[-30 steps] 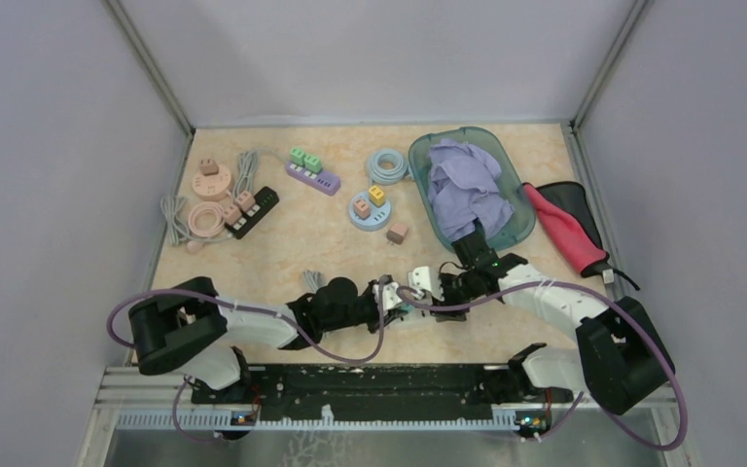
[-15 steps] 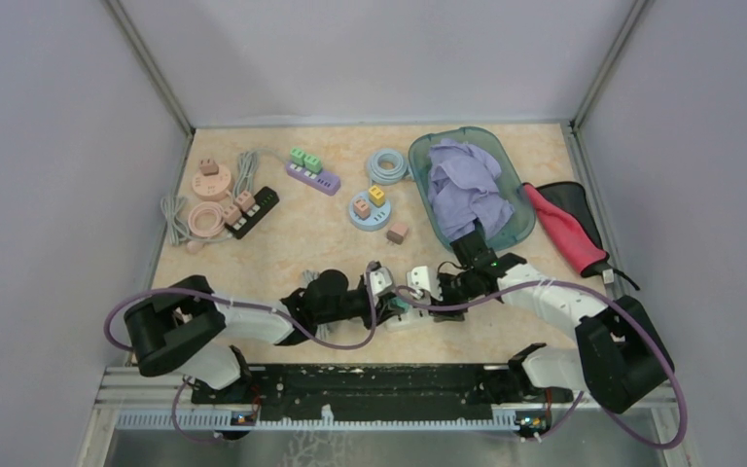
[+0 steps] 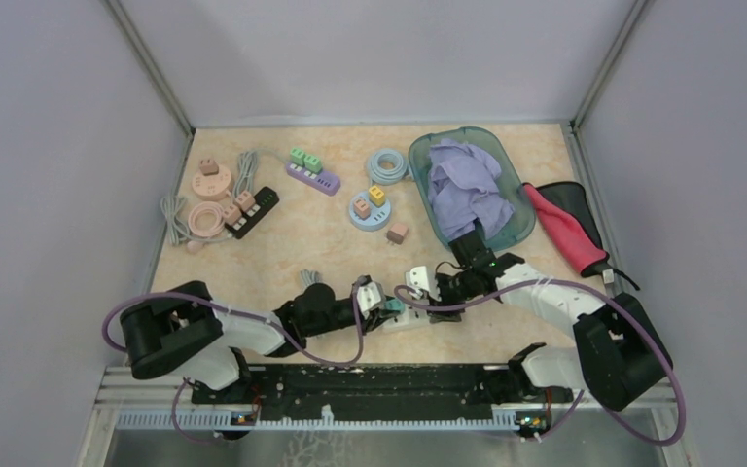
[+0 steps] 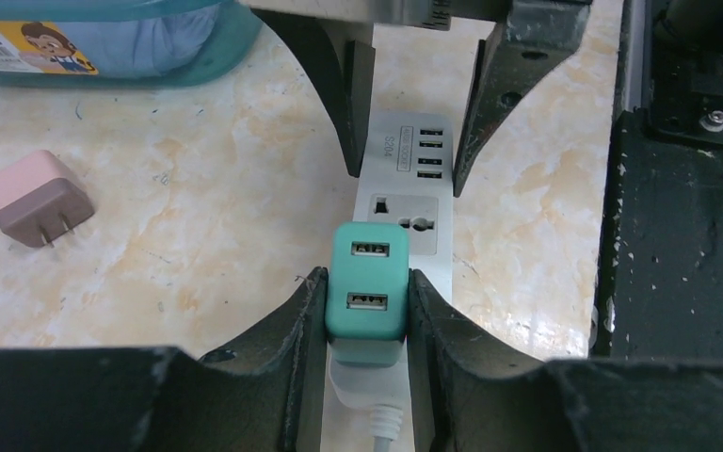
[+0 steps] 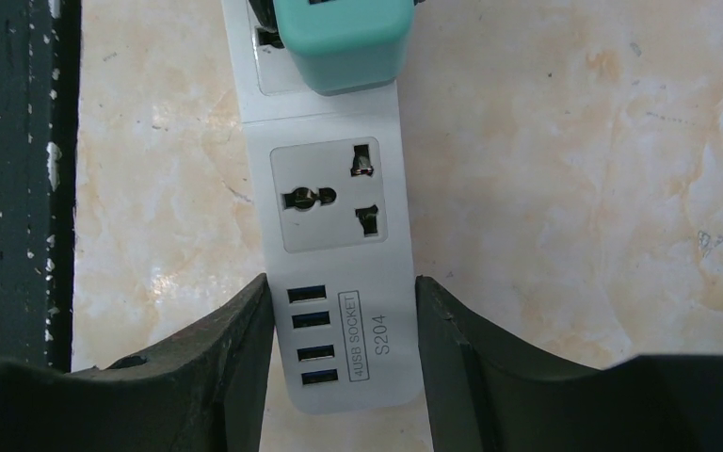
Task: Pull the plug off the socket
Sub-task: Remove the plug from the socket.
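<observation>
The loose pink plug is on the table. Next, my left gripper puts the teal plug down on the bare table [image 3: 373, 249] [image 4: 73, 315] close beside it.
A white power strip [image 3: 412, 314] lies near the table's front edge, also in the left wrist view [image 4: 405, 202] and the right wrist view [image 5: 334, 202]. A teal two-port USB plug [image 4: 367, 292] stands over the strip's cable-end socket; it also shows in the right wrist view [image 5: 344, 33]. Its prongs are no longer in. My left gripper [image 4: 367, 282] is shut on the plug's sides, seen from above [image 3: 379, 304]. My right gripper [image 5: 344, 292] grips the strip's USB end, seen from above [image 3: 430, 297].
A loose pink plug [image 4: 38, 198] lies behind the strip. A teal basin [image 3: 515, 209] with purple cloth stands at the back right. Other strips and round sockets with plugs [image 3: 313, 175] lie at the back. The black rail [image 4: 678, 235] runs close to the strip.
My left arm has moved to the left, with the teal plug in its gripper. The right arm and the strip have stayed nearly still.
</observation>
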Controlling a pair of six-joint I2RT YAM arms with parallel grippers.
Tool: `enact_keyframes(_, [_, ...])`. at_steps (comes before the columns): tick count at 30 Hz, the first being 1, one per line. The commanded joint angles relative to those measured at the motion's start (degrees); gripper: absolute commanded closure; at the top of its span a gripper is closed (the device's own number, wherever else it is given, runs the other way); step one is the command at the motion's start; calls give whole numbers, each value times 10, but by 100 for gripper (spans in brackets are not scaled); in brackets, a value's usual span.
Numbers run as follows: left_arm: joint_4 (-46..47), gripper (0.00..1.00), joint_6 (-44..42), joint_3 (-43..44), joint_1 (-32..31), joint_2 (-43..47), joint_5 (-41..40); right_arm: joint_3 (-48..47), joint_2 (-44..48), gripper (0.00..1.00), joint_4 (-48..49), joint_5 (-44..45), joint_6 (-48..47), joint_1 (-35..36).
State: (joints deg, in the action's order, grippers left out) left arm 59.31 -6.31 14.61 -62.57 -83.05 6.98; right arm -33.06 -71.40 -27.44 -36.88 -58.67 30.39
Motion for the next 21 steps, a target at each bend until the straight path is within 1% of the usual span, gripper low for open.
enact_keyframes(1, [-50, 99, 17, 75, -1, -13, -36, -3, -13, 100, -29, 60, 11, -6])
enact_keyframes(6, [-77, 99, 99, 110, 0, -33, -81, -4, -14, 100, -23, 69, 16, -3])
enact_keyframes(8, [-80, 99, 110, 114, 0, -30, -88, -5, -13, 100, -16, 78, 25, -3])
enact_keyframes(9, [-78, 99, 102, 114, -1, -29, -80, -6, -13, 96, -14, 82, 30, -3])
enact_keyframes(10, [-65, 99, 93, 108, -1, -28, -69, -10, -12, 88, -14, 84, 34, -3])
enact_keyframes(12, [-13, 99, 70, 86, -1, -33, -51, -15, -10, 69, -18, 79, 41, -3])
enact_keyframes(14, [27, 99, 48, 70, -1, -41, -33, -17, -5, 54, -23, 66, 43, -3])
enact_keyframes(16, [57, 99, 37, 62, -1, -53, -11, -18, 1, 46, -20, 54, 49, -3])
enact_keyframes(20, [95, 99, 45, 58, -1, -75, 14, -20, 11, 25, -17, 28, 56, -3])
enact_keyframes(21, [101, 99, 47, 59, -1, -79, 19, -21, 14, 22, -18, 17, 55, -3])
